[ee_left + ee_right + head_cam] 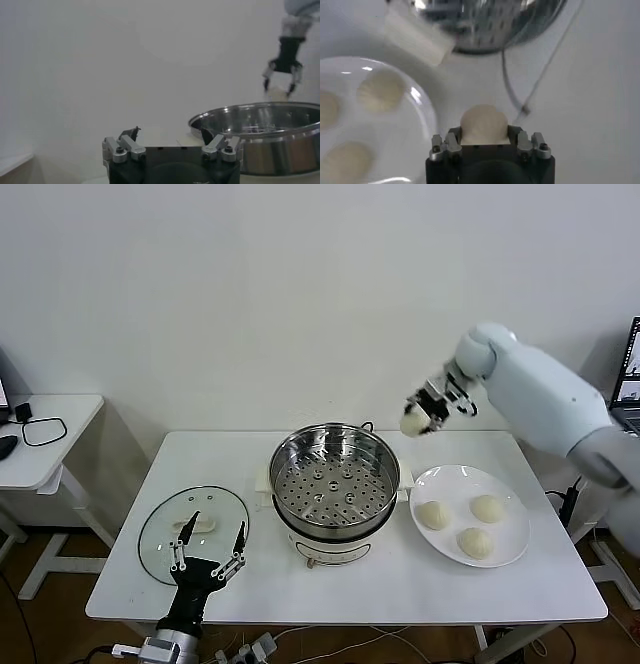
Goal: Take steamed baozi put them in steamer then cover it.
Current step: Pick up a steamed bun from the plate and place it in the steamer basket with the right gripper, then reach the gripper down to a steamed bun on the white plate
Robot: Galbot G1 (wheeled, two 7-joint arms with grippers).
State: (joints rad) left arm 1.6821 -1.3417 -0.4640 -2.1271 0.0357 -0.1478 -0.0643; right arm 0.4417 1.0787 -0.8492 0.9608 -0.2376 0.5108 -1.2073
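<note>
Next, the right gripper releases the baozi on the back half of the steamer's perforated tray [328,459], behind its middle.
My right gripper [420,420] is shut on a cream-white baozi [412,424] and holds it in the air to the right of and behind the steamer [335,484]. The held baozi shows between the jaws in the right wrist view [484,124]. Three more baozi [434,515] [487,508] [476,542] lie on the white plate [510,554]. The steamer is a shiny pot with an empty perforated tray; it also shows in the left wrist view [260,135]. The glass cover [192,532] lies flat on the table at the left. My left gripper [208,552] is open just in front of the cover.
A white table [400,594] carries everything. The steamer's power cable [520,95] runs across the table behind it. A small side table [45,439] with a cable stands at the far left. A laptop [630,379] is at the far right.
</note>
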